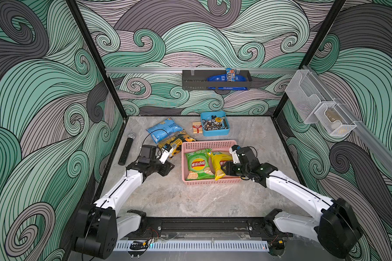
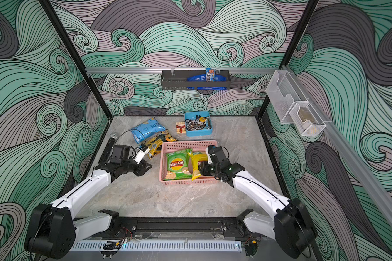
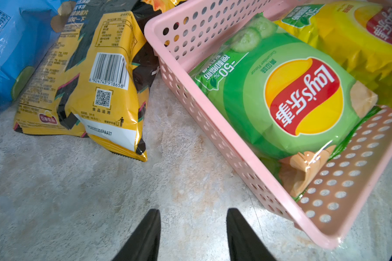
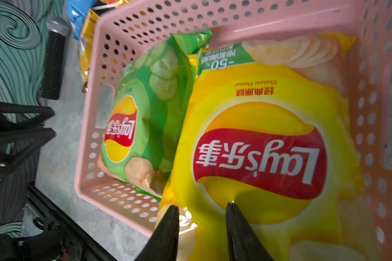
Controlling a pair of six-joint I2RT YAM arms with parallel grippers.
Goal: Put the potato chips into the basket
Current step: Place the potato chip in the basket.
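Note:
My left gripper is to take hold next of the near corner [image 3: 138,150] of the black-and-yellow bag, the corner closest to the pink basket's side.
The pink basket [image 1: 208,144] [image 2: 188,144] stands mid-table. The green chip bag [image 1: 198,165] [image 3: 281,101] lies flat in it. Beside that bag, the yellow chip bag [image 1: 218,162] [image 4: 258,158] leans tilted, its lower corner over the front rim. My right gripper [image 1: 223,168] [image 4: 201,210] is inside the basket, open over the yellow bag's lower part. The black-and-yellow bag [image 1: 174,143] [image 3: 100,79] and the light blue bag [image 1: 164,131] [image 3: 9,45] lie on the table left of the basket. My left gripper [image 1: 170,166] [image 3: 192,212] hangs open and empty over bare table beside the basket's left wall.
A blue tray [image 1: 216,133] of metal bits and a small red-and-cream box [image 1: 197,127] sit behind the basket. A black microphone [image 1: 127,150] lies along the left wall. A dark rack [image 1: 195,82] hangs on the back wall, and clear bins [image 1: 315,108] hang on the right wall.

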